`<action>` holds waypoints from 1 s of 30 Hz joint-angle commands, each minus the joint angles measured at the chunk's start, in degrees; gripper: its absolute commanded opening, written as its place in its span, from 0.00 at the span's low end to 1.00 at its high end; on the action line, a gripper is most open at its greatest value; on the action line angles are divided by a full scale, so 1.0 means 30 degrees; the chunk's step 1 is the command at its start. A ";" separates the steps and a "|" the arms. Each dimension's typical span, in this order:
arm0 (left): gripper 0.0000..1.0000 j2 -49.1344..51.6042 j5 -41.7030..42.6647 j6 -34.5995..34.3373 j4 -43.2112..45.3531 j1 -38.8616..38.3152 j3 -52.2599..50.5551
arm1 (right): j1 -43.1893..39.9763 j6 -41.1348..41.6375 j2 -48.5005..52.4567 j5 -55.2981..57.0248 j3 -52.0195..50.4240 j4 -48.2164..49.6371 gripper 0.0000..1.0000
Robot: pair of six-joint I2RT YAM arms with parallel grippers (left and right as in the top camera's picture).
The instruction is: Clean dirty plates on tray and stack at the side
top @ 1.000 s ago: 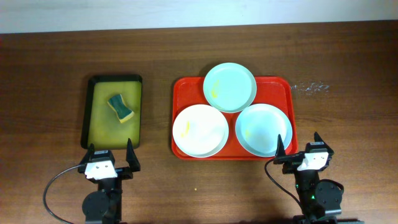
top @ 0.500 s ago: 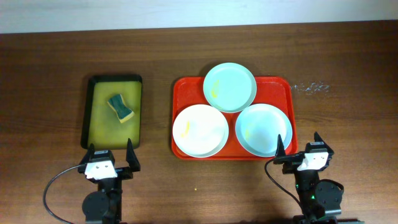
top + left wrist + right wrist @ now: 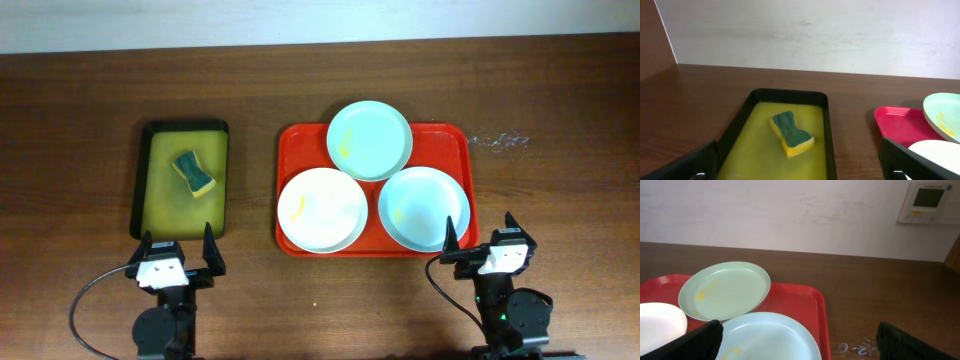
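Observation:
Next, my left gripper goes to the sponge on the yellow-green tray and closes on the middle of its green top [image 3: 191,170] [image 3: 790,129].
The red tray [image 3: 455,137] lies right of centre and holds three dirty plates: a mint green plate [image 3: 369,140] at the back, overlapping a white plate [image 3: 321,209] at front left and a pale blue plate [image 3: 424,207] at front right. Each has yellowish smears. My left gripper [image 3: 178,250] is open and empty near the front edge, just in front of the yellow-green tray. My right gripper [image 3: 480,238] is open and empty at the red tray's front right corner. The right wrist view shows the green plate [image 3: 725,290], blue plate [image 3: 770,337] and red tray [image 3: 807,302].
A black-rimmed yellow-green tray [image 3: 155,195] at the left holds a green and yellow sponge [image 3: 195,173], also in the left wrist view [image 3: 792,133]. White specks [image 3: 497,140] mark the table right of the red tray.

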 commanded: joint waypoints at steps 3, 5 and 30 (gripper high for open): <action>0.99 0.0080 -0.0015 -0.0117 0.0109 0.0095 -0.0146 | -0.0117 0.0058 -0.0022 -0.0109 -0.0138 -0.0095 0.99; 0.99 0.0080 -0.0015 -0.0117 0.0109 0.0095 -0.0146 | -0.0117 0.0058 -0.0022 -0.0109 -0.0138 -0.0095 0.98; 0.99 0.0080 1.3981 -0.3840 0.9471 0.0080 -0.0138 | -0.0117 0.0058 -0.0022 -0.0109 -0.0138 -0.0095 0.99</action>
